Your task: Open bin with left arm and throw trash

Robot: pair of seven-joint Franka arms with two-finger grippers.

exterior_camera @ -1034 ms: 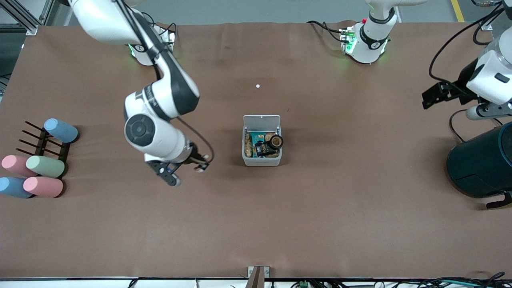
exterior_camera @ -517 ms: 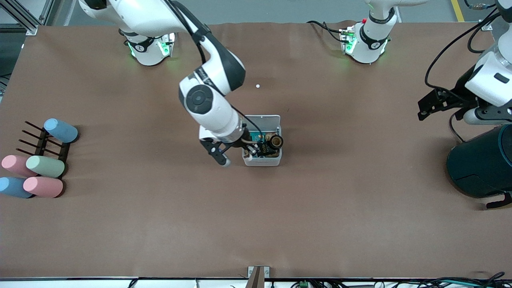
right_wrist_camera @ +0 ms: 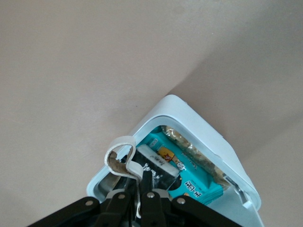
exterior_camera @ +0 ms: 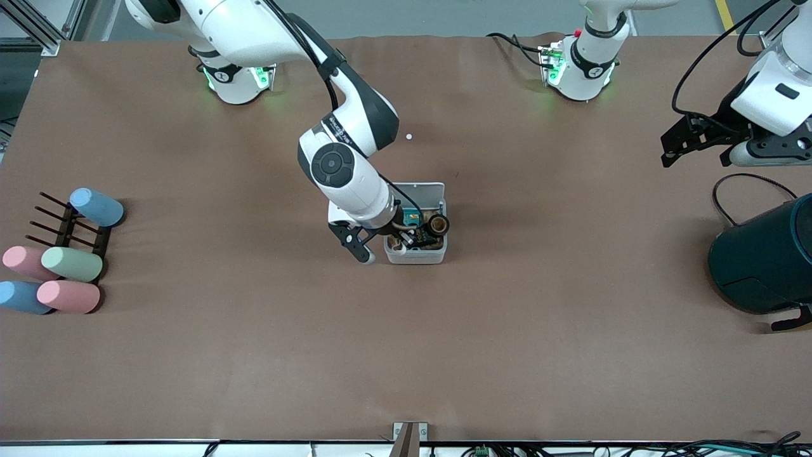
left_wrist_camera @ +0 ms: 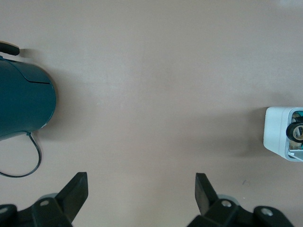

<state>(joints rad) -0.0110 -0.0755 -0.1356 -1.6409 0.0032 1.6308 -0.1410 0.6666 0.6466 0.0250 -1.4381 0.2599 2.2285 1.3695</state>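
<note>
The robot's right gripper should release the rubber-band loop on the teal packet (exterior_camera: 398, 226) (right_wrist_camera: 191, 173), across the bin from the dark tape roll.
The bin (exterior_camera: 415, 256) stands mid-table with its white lid (exterior_camera: 415, 190) swung open. Inside lie the dark tape roll (exterior_camera: 438, 223), the black snack packet (exterior_camera: 419, 238) and a teal packet. My right gripper (exterior_camera: 382, 245) is over the bin's corner nearest the front camera, shut on the whitish rubber-band loop (right_wrist_camera: 121, 157). In the right wrist view the loop hangs over the bin's rim (right_wrist_camera: 207, 126) and the black packet (right_wrist_camera: 160, 169). My left gripper (exterior_camera: 685, 139) is open and empty, up in the air beside the big teal cylinder. The left wrist view shows its fingers (left_wrist_camera: 76, 189) wide apart and the bin (left_wrist_camera: 274, 131) far off.
A big dark teal cylinder (exterior_camera: 761, 260) with a cable stands at the left arm's end of the table. A black rack (exterior_camera: 70, 230) with several pastel cylinders sits at the right arm's end. A tiny white dot (exterior_camera: 409, 136) lies between the bin and the bases.
My right arm has swung from the right arm's end of the table to the bin, carrying the loop. My left gripper has drawn away from the teal cylinder.
</note>
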